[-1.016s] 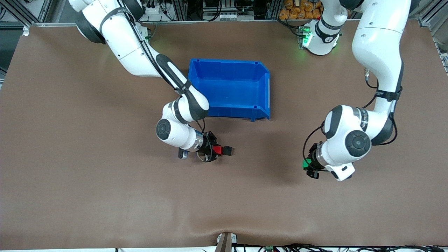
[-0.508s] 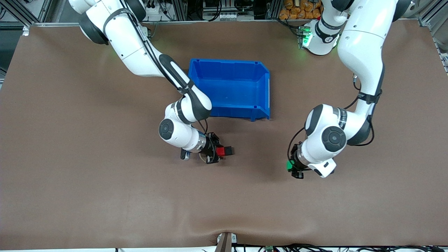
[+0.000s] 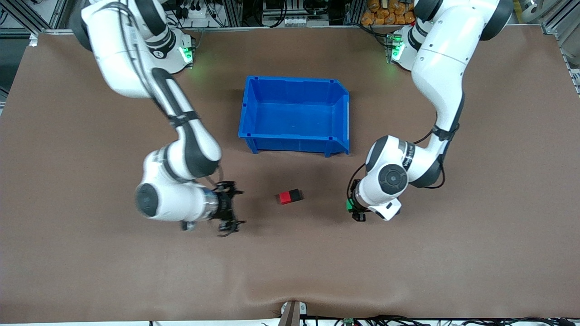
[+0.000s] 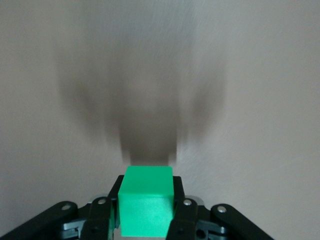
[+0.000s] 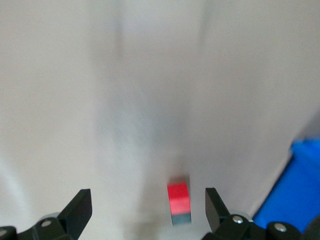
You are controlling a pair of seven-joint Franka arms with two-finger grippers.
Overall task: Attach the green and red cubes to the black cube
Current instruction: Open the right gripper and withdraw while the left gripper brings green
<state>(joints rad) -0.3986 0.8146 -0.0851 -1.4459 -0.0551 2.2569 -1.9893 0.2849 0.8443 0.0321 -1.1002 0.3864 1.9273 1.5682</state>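
Observation:
I will use my left gripper to release the green cube against the black cube's side opposite the red cube (image 3: pixel 304 193).
The red cube (image 3: pixel 284 198) and the black cube (image 3: pixel 296 195) lie side by side, touching, on the brown table, nearer to the front camera than the blue bin. The pair also shows in the right wrist view, red cube (image 5: pixel 178 196) and black cube (image 5: pixel 181 219). My right gripper (image 3: pixel 234 207) is open and empty, high over the table, apart from the pair toward the right arm's end; it also shows in the right wrist view (image 5: pixel 147 207). My left gripper (image 3: pixel 351 207) is shut on the green cube (image 3: pixel 348 205), toward the left arm's end of the pair. In the left wrist view the green cube (image 4: pixel 146 207) sits between the fingers (image 4: pixel 184 216).
A blue bin (image 3: pixel 294 146) with nothing in it stands mid-table, farther from the front camera than the cube pair; its corner shows in the right wrist view (image 5: pixel 300 192). The brown table mat (image 3: pixel 290 253) lies bare around the cubes.
My right gripper let go of the red cube, opened and drew back toward the right arm's end. My left gripper carried the green cube closer to the red and black pair.

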